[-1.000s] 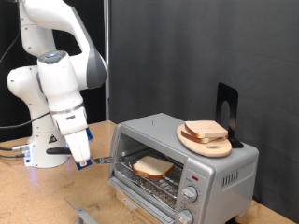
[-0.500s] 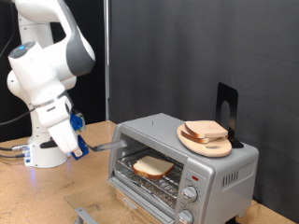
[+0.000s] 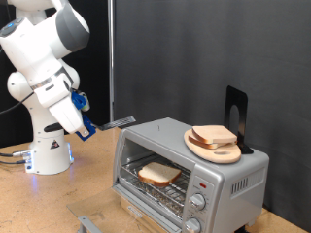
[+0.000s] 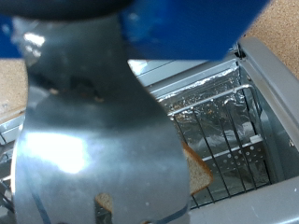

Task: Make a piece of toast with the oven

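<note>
My gripper releases the spatula next on the oven's roof (image 3: 169,125), by the round light-wood board near the back edge.
The silver-grey oven (image 3: 238,177) stands at the exterior view's lower right with its glass door dropped open. One piece of toast (image 3: 158,174) lies on the wire rack inside; it also shows in the wrist view (image 4: 196,175), partly behind the blade. My gripper (image 3: 87,120) is up and to the exterior view's left of the oven, shut on a flat metal spatula (image 3: 119,122) whose blade points at the oven's top left corner. The spatula (image 4: 103,149) fills the wrist view below the blue fingers (image 4: 192,28).
A round light-wood board (image 3: 212,149) with two more bread slices (image 3: 214,135) lies on the oven's roof, next to a black stand (image 3: 236,116). The knobs (image 3: 198,201) are on the oven's front right panel. A dark curtain hangs behind.
The arm has swung up and towards the exterior view's left. The spatula has risen from the oven's mouth to the level of its roof. The toast stays on the rack.
</note>
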Action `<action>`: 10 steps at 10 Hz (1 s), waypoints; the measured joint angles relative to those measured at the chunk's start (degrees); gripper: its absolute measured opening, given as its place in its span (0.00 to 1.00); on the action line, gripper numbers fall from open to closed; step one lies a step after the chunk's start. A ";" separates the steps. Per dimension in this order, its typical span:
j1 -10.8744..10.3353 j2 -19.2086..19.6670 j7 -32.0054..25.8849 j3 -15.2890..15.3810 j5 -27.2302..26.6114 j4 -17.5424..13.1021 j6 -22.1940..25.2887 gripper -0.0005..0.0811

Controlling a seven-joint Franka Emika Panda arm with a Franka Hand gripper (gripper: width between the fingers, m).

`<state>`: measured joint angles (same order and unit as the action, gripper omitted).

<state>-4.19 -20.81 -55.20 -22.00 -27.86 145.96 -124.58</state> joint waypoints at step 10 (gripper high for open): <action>-8.99 -0.67 8.06 12.99 -13.12 1.92 -10.63 0.48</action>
<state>-13.18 -21.49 -47.15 -9.01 -40.98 147.88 -135.21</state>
